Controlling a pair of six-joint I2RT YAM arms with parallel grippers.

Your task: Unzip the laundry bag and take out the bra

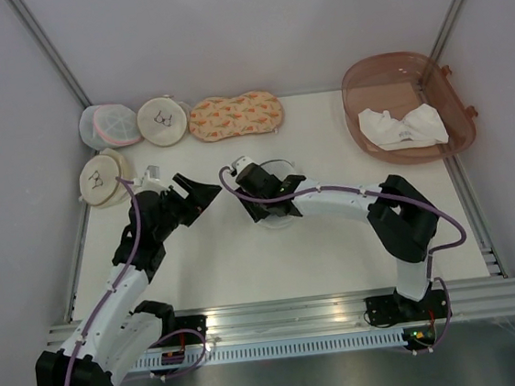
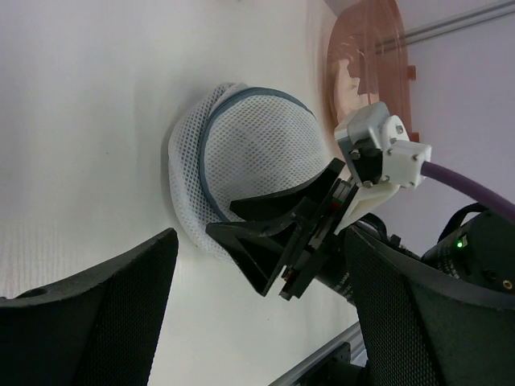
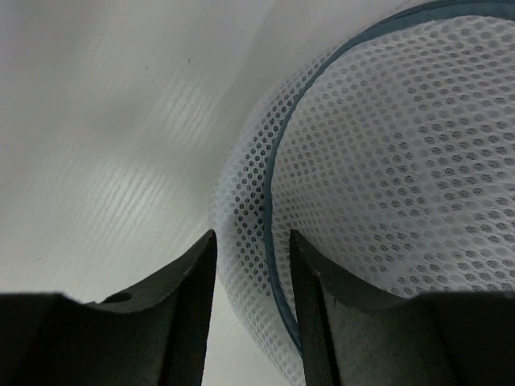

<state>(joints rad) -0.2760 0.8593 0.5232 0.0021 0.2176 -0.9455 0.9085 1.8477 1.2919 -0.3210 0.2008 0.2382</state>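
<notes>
I need to move my left gripper next to the laundry bag's dark zipper rim [image 1: 265, 163] [image 2: 203, 161] on the bag's far side, beside my right gripper, and close it there.
The laundry bag [image 1: 284, 165], a domed white mesh pouch with a dark zipper rim, lies mid-table and is mostly covered by my right gripper [image 1: 269, 212]. In the right wrist view that gripper [image 3: 253, 241] stands open, its jaws straddling the bag's [image 3: 386, 145] rim edge without pinching it. My left gripper [image 1: 205, 198] hangs open just left of the bag, holding nothing. The left wrist view shows the bag [image 2: 257, 145] and the right gripper [image 2: 225, 223] at its near edge, beyond the wide jaws of the left gripper [image 2: 259, 265]. The bra is hidden.
At the back left sit a white mesh pouch with pink trim [image 1: 106, 126], two cream round pouches [image 1: 161, 120] [image 1: 101, 179] and an orange patterned pouch [image 1: 236, 116]. A brownish tub [image 1: 382, 62] at the back right holds a white cloth [image 1: 403, 127].
</notes>
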